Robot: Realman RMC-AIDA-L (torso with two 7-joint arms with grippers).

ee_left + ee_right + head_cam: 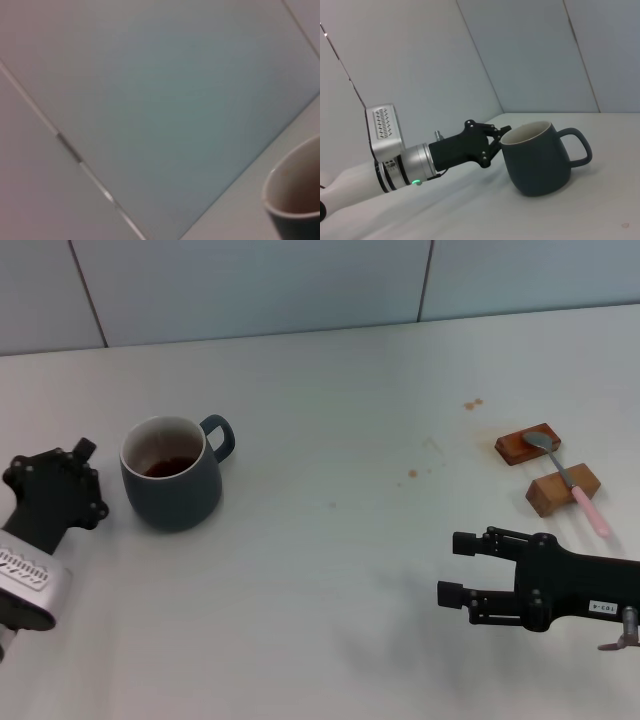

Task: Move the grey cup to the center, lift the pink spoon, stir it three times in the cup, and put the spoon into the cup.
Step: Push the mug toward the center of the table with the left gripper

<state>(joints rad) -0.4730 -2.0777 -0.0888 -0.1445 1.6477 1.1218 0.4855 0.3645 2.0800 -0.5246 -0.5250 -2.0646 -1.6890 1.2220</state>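
Note:
The pink spoon sticks out past the brown wooden block. Next, I will use my right gripper to take hold of it by the loose end of its handle (pixel 600 527).
The grey cup (pixel 172 487) stands upright at the left of the table, handle pointing to the far right, with brown liquid stains inside. It also shows in the left wrist view (pixel 295 195) and the right wrist view (pixel 538 157). My left gripper (pixel 90 480) is just left of the cup, nearly closed and empty; in the right wrist view (pixel 496 146) its fingers are beside the cup's wall. The pink spoon (pixel 570 480) lies across two brown wooden blocks at the right. My right gripper (pixel 455 568) is open and empty, near the front right, in front of the spoon.
Two brown wooden blocks (pixel 527 444) (pixel 563 490) hold the spoon off the table. A few small brown spots (pixel 472 404) mark the white tabletop (pixel 330 570). A pale tiled wall (pixel 250 285) runs along the table's far edge.

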